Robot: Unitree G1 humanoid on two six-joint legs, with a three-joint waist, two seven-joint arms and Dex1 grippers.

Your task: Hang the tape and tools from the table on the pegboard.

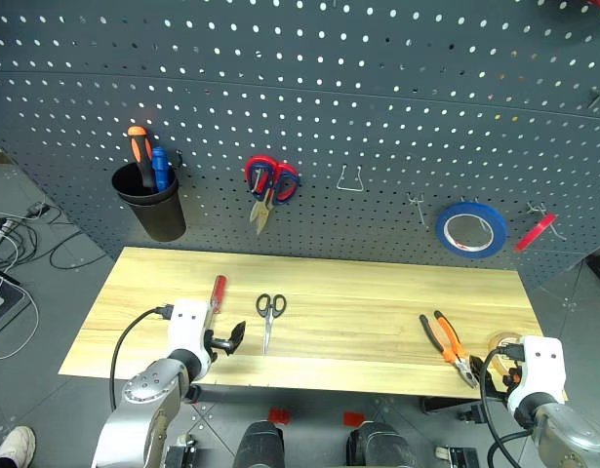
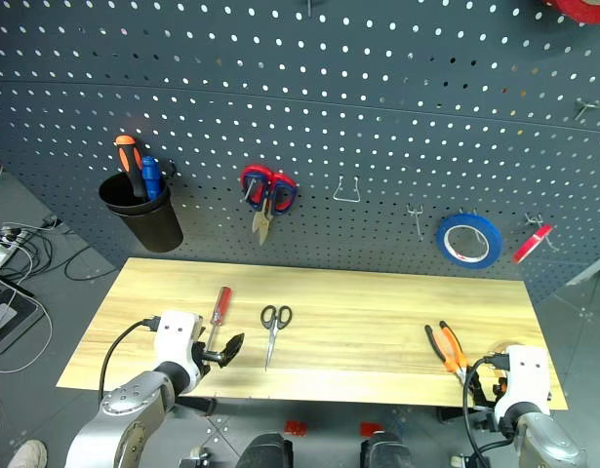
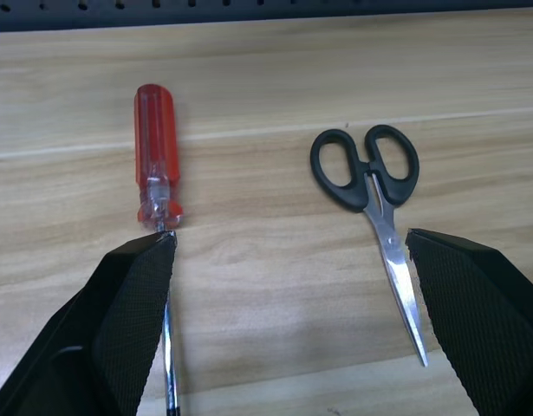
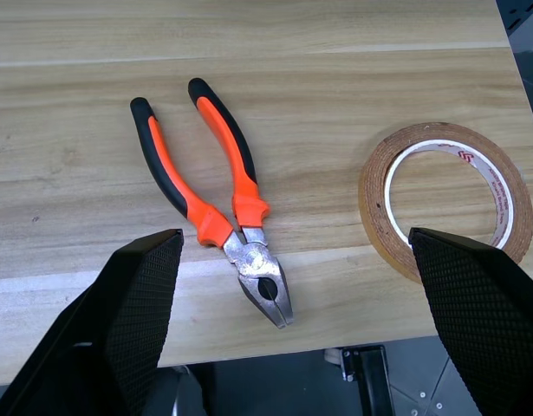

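Note:
The next move for my right gripper is to go to the brown tape roll and close on its side (image 1: 492, 347) (image 4: 376, 206) nearest the pliers, with one finger inside its hole.
On the pale wood table (image 1: 358, 292) lie a red-handled screwdriver (image 3: 155, 152) and small black-handled scissors (image 3: 366, 169), side by side at the left. My left gripper (image 3: 288, 251) hovers open near the table's front edge, one finger by the screwdriver's shaft, the other by the scissor blades. Towards the right end rest the orange-and-black pliers (image 4: 205, 186) and a brown tape roll (image 4: 445, 201) near the corner. My right gripper (image 4: 296, 238) is open over the front edge, with the pliers' head between its fingers and the tape by the outer one. The grey pegboard (image 1: 378, 117) rises behind.
On the pegboard hang a black cup (image 1: 153, 210) with orange and blue screwdrivers, red-handled scissors (image 1: 270, 180), a blue tape roll (image 1: 470, 229) and a red roll (image 1: 536, 232). A bare wire hook (image 1: 351, 180) sits mid-board. Cables (image 1: 17, 244) lie on the floor at left.

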